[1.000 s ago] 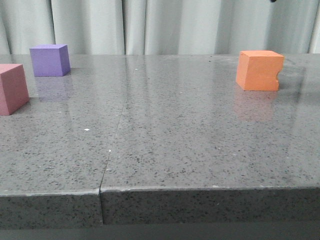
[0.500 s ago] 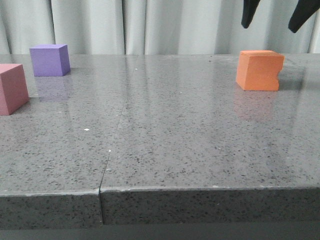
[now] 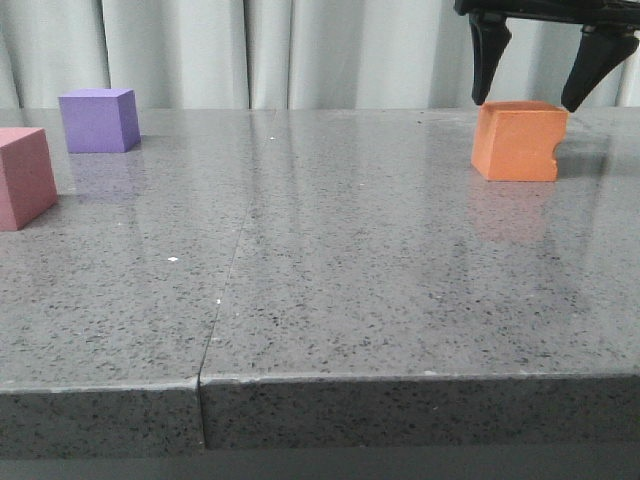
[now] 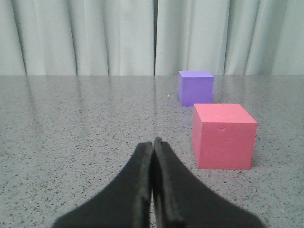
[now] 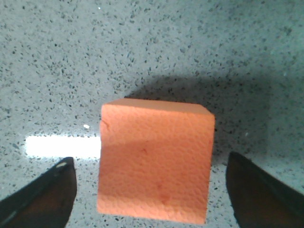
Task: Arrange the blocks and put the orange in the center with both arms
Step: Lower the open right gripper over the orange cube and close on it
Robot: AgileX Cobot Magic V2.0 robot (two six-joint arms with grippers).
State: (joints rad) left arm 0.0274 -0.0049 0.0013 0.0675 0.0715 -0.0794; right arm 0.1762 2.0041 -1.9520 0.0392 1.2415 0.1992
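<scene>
The fingers of my right gripper should close on the opposite sides of the orange cube [image 3: 516, 143] [image 5: 156, 161], because that cube should go to the center of the table.
The orange cube [image 3: 518, 141], notched on its right edge, sits on the grey stone table [image 3: 330, 260] at the back right. My right gripper [image 3: 530, 100] hangs open just above it, one finger over each side; in the right wrist view the cube [image 5: 154, 166] lies between the spread fingers [image 5: 40, 192]. The purple cube [image 3: 98, 120] stands at the back left and the pink-red cube [image 3: 24, 177] at the left edge. The left wrist view shows my left gripper [image 4: 153, 141] shut and empty near the table, with the pink-red cube [image 4: 223, 135] and purple cube [image 4: 195, 87] ahead. The left gripper is out of the front view.
A pale curtain [image 3: 300, 50] hangs behind the table. A seam [image 3: 228, 280] runs across the tabletop toward its front edge [image 3: 400, 378].
My right gripper has come down from above the frame until its open fingers flank the top of the orange cube. The cubes have not moved.
</scene>
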